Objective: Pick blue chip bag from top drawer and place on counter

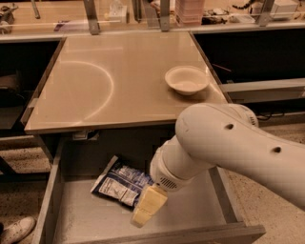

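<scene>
I should next move my gripper from the bag's near corner to the middle of the blue chip bag (127,183) and close it there.
The blue chip bag (119,183) lies flat on the floor of the open top drawer (81,221), towards its back left, with the white text panel facing up. My gripper (147,209) hangs inside the drawer at the bag's right end, its cream tip overlapping the bag's near right corner. The white arm (228,152) reaches in from the right and hides the drawer's right part. The beige counter (114,81) lies just above and behind the drawer.
A white bowl (187,80) stands on the counter's right side. A cluttered shelf with metal posts (162,14) runs along the back. Dark open compartments flank the counter. A shoe (14,228) shows on the floor at the lower left.
</scene>
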Robot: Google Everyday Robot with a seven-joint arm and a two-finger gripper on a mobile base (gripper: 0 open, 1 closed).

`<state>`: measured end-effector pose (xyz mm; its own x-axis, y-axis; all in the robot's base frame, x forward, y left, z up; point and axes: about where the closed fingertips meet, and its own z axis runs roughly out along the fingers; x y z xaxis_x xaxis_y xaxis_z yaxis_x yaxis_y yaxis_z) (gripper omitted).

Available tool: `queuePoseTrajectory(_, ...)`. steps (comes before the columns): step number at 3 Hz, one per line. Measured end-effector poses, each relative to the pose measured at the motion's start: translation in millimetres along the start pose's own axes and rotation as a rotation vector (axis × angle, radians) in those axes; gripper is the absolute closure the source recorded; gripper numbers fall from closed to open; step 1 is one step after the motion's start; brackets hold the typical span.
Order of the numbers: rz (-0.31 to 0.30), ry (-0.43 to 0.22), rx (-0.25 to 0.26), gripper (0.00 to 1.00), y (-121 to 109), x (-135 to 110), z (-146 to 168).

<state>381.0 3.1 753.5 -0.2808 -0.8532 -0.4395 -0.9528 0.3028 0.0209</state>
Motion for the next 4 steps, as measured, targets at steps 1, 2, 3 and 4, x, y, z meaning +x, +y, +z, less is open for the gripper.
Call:
queuePoseTrajectory(1, 0.087, -0.085, -0.044, 0.00, -11.4, -14.0, 36.0)
queuePoseTrajectory(2, 0.097, -0.095, -0.048, 0.00, -14.2, -14.1, 41.1)
queuePoseTrajectory(3, 0.099, -0.112, -0.045, 0.00, -11.1, -19.0, 58.8)
queuePoseTrajectory(4, 0.115, -0.130, 0.013, 0.00, -21.1, -24.9, 85.9)
